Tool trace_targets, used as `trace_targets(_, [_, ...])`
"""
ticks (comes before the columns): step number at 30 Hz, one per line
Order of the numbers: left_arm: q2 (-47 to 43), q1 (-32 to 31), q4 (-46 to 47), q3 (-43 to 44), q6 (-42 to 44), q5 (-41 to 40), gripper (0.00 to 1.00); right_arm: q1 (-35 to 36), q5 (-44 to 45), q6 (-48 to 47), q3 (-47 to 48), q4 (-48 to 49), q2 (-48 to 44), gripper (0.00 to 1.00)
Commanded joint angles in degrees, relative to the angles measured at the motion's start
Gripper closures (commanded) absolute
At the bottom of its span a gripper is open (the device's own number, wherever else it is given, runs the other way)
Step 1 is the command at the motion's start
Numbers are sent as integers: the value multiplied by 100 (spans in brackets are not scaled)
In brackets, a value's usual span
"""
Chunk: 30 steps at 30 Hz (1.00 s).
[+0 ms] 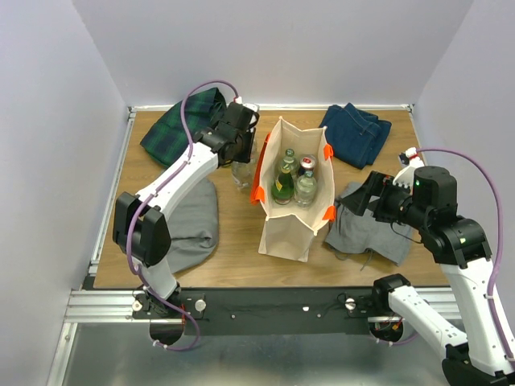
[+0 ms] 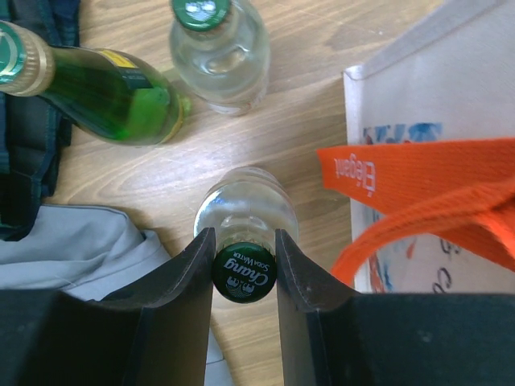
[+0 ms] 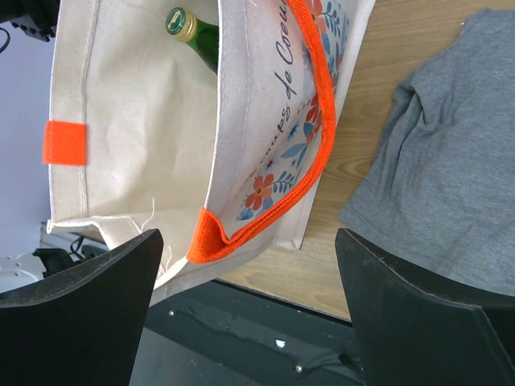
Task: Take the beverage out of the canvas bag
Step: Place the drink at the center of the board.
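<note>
Next, my left gripper places the clear soda-water bottle on the wood [image 1: 227, 173] [image 2: 191, 187] between the green bottle and grey cloth.
The beige canvas bag [image 1: 294, 205] with orange handles stands upright mid-table, and a green bottle [image 1: 282, 183], a clear green-capped one and a red-topped can [image 1: 306, 181] show inside it. My left gripper [image 2: 245, 238] is shut on the neck of a clear soda-water bottle [image 2: 245, 272] with a green cap, just left of the bag [image 2: 434, 104] and outside it. A green bottle [image 2: 113, 92] and a clear bottle [image 2: 219, 52] stand on the wood beyond it. My right gripper [image 3: 249, 241] hangs open beside the bag's right rim [image 3: 265, 201], with nothing between its fingers.
A dark plaid cloth [image 1: 173, 129] lies at the back left and a blue cloth [image 1: 358, 133] at the back right. Grey cloths lie left [image 1: 193, 225] and right [image 1: 366, 229] of the bag. Walls close three sides.
</note>
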Motion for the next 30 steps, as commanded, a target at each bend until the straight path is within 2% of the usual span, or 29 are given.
trace_targets(1, [-79,173,659,142,-19,-246,100,25,91,-25,59,-41,-38,3])
trace_targets(17, [-61,508,1090,-166,-28,-544,100,25,-32,-16,-28,196,129,3])
trace_targets(30, [-8,543,1266,-271,-2,-694,100,25,-41,-8,-72,249,155,3])
